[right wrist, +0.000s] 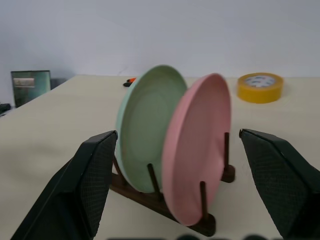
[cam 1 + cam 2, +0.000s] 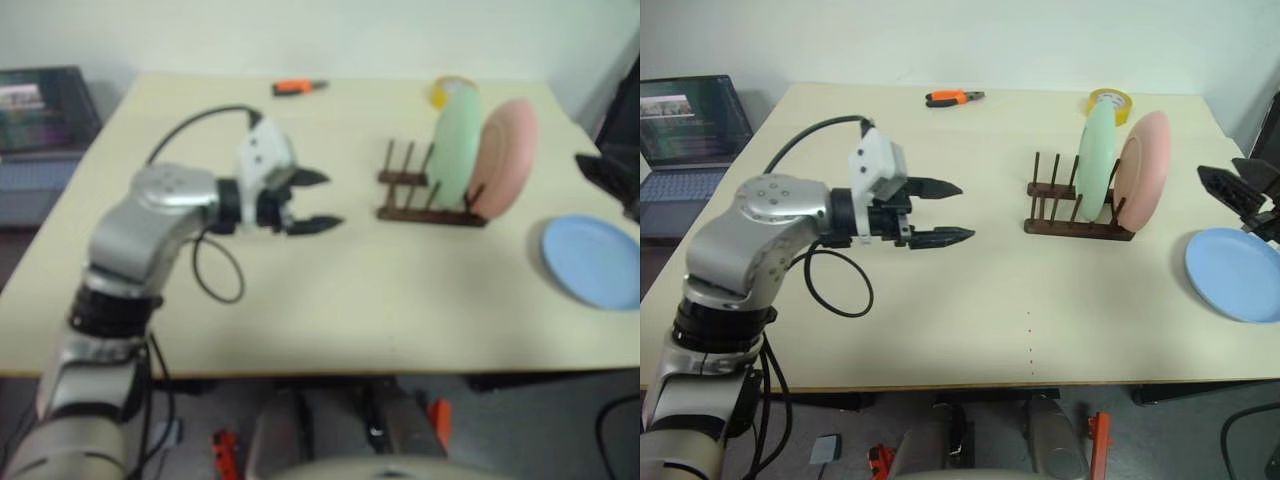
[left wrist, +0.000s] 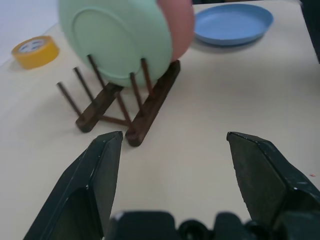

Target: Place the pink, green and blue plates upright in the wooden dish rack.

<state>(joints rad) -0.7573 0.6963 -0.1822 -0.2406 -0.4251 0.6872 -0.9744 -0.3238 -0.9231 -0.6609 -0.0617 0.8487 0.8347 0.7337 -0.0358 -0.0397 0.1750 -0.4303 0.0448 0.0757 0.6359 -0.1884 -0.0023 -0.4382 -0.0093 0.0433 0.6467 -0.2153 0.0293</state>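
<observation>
The near rim (image 2: 566,288) of the blue plate, at the plate's side toward the wooden dish rack, is next for my right gripper to close on.
The wooden dish rack (image 2: 1060,222) stands right of the table's middle. In its right end the green plate (image 2: 1098,160) and the pink plate (image 2: 1143,168) stand upright side by side, the pink one outermost. The blue plate (image 2: 1237,272) lies flat on the table near the right edge, in front of and to the right of the rack. My left gripper (image 2: 965,211) hovers open and empty left of the rack, pointing at it. At the right edge, above the blue plate, my right gripper (image 2: 1225,180) is open and empty. The right wrist view faces both racked plates between its fingers (image 1: 95,175).
A yellow tape roll (image 2: 1110,102) sits behind the rack at the far edge. An orange-handled tool (image 2: 953,97) lies at the far middle. A laptop (image 2: 690,130) stands off the table's left side. The rack's left slots (image 3: 82,95) hold nothing.
</observation>
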